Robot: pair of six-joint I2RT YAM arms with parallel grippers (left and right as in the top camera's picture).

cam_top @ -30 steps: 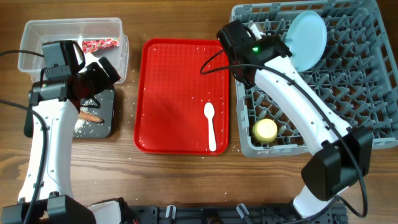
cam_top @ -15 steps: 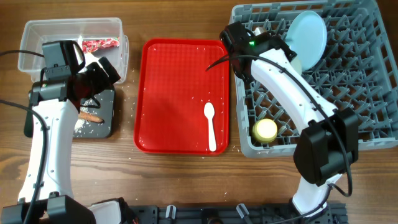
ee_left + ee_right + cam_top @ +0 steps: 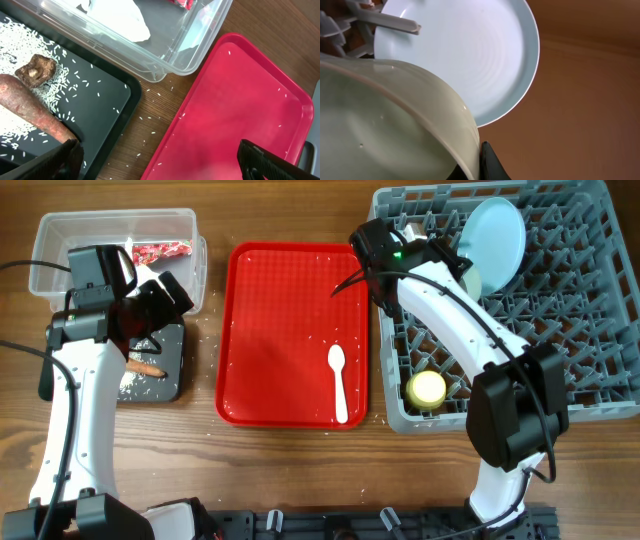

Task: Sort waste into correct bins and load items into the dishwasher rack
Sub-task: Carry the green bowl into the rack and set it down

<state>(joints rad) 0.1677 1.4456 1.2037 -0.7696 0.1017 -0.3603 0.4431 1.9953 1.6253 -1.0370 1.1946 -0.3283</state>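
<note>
I should release the pale green-white bowl from my right gripper behind the yellow cup (image 3: 421, 302), along the rack's side nearest the red tray.
My right gripper (image 3: 393, 242) is at the back left corner of the grey dishwasher rack (image 3: 560, 330). In the right wrist view it (image 3: 482, 162) is shut on the rim of the pale green-white bowl (image 3: 385, 125), next to the upright pale blue plate (image 3: 470, 55) (image 3: 497, 242). The yellow cup (image 3: 425, 388) sits in the rack's front left. The white spoon (image 3: 339, 380) lies on the red tray (image 3: 270, 310). My left gripper (image 3: 160, 165) is open and empty above the black tray (image 3: 100, 100), which holds the sweet potato (image 3: 35, 112), the food lump (image 3: 35, 70) and rice (image 3: 25, 40). The pale bowl is in view.
The clear tub (image 3: 60, 240) at the back left holds the red wrapper (image 3: 160, 250) and the white tissue (image 3: 120, 15). Loose rice grains lie on the wood (image 3: 150, 120) between the black tray and the red tray, and on the red tray.
My right gripper has shifted slightly left at the rack's back corner and its arm has swung in over the rack. My left arm has not moved.
</note>
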